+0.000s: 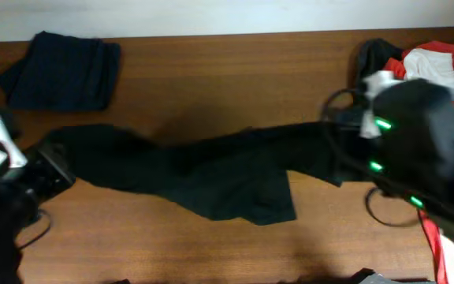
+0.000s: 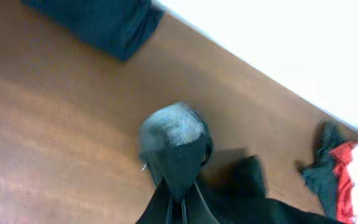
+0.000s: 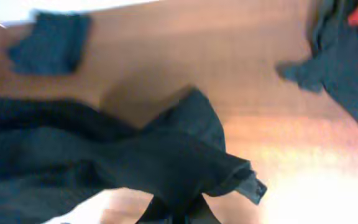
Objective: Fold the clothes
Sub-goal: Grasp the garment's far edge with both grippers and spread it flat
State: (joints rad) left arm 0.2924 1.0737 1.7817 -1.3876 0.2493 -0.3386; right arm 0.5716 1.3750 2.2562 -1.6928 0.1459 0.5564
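Note:
The dark garment's end will come to lie on the table (image 1: 110, 138) (image 2: 109, 94) just in front of the folded dark garment when my left gripper lets go of it.
A dark garment (image 1: 211, 170) is stretched across the middle of the wooden table between my two grippers. My left gripper (image 1: 53, 154) is shut on its left end; in the left wrist view the bunched dark cloth (image 2: 176, 146) rises from the closed fingers (image 2: 178, 214). My right gripper (image 1: 345, 134) is shut on its right end; in the right wrist view the cloth (image 3: 166, 155) drapes from the fingers (image 3: 179, 218), with a folded corner (image 3: 253, 186) hanging to the right.
A folded dark garment (image 1: 61, 69) lies at the back left, also in the left wrist view (image 2: 98, 18) and the right wrist view (image 3: 48, 40). A pile of red, white and dark clothes (image 1: 436, 67) sits at the back right. A red strip (image 1: 430, 241) lies at the right edge.

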